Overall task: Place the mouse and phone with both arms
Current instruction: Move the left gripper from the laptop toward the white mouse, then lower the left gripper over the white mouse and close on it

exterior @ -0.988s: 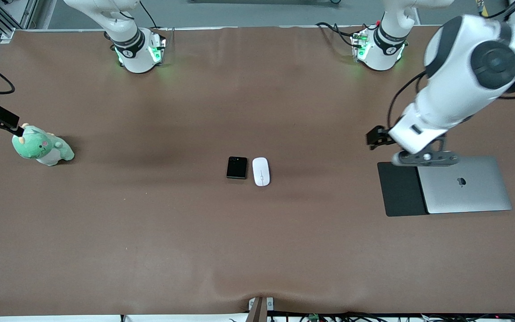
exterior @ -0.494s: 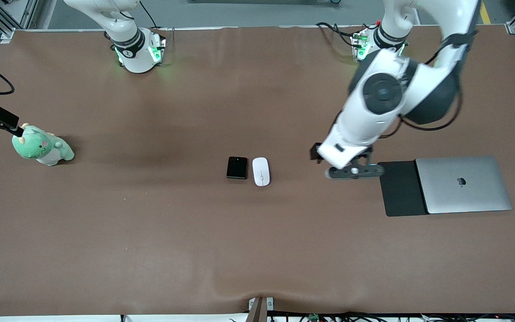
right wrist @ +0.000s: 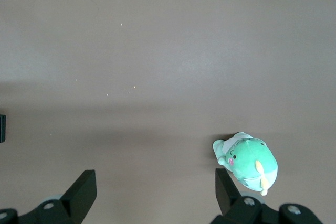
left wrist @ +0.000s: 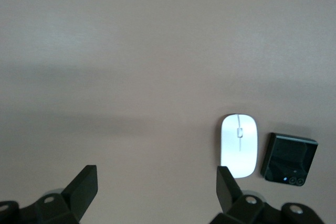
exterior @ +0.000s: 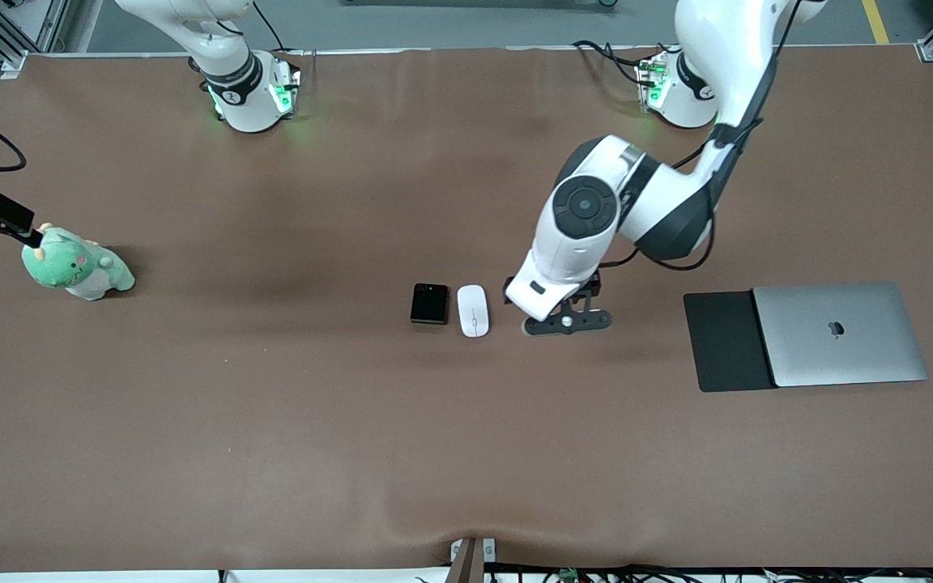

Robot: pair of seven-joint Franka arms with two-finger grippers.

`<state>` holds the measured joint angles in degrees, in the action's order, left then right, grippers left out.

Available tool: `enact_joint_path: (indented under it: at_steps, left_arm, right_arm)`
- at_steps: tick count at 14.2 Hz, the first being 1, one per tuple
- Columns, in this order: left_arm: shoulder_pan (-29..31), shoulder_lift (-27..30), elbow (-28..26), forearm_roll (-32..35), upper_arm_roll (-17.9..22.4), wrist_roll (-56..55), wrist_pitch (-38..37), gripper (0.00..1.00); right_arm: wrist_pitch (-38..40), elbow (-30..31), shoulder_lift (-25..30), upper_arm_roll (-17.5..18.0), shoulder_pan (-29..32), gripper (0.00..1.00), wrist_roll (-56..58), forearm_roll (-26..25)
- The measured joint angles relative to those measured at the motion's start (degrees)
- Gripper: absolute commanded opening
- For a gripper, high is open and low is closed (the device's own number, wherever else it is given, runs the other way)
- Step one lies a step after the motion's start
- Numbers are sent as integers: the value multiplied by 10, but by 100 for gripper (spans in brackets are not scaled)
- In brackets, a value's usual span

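Observation:
The white mouse is next for my left gripper, which will close across its long sides (exterior: 473,308) (left wrist: 239,153) just behind its scroll wheel to take hold of it.
The white oval mouse (exterior: 473,310) lies at the middle of the table, and the black square folded phone (exterior: 429,304) lies right beside it toward the right arm's end. My left gripper (exterior: 566,322) is open and empty, well above bare table beside the mouse toward the left arm's end. In the left wrist view the mouse (left wrist: 239,146) and the phone (left wrist: 290,158) lie just outside one finger of the left gripper (left wrist: 156,192). My right gripper (right wrist: 155,192) is open and empty over bare table; it is partly in the front view.
A silver closed laptop (exterior: 839,334) and a flat black pad (exterior: 723,342) lie toward the left arm's end. A green plush toy (exterior: 78,270) sits toward the right arm's end and shows in the right wrist view (right wrist: 248,162).
My left arm has swung from over the laptop and pad toward the middle and come down beside the mouse. Mouse, phone and right arm have not moved.

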<state>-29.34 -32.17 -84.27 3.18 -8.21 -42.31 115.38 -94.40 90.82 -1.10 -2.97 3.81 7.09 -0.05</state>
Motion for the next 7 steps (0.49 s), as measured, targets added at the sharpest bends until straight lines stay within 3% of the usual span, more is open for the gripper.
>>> enact_joint_path:
  at_steps: [7]
  left_arm:
    - [-31,-81,54,0,0,-30,50,100]
  right_arm:
    - [0,0,0,0,0,100,0,0]
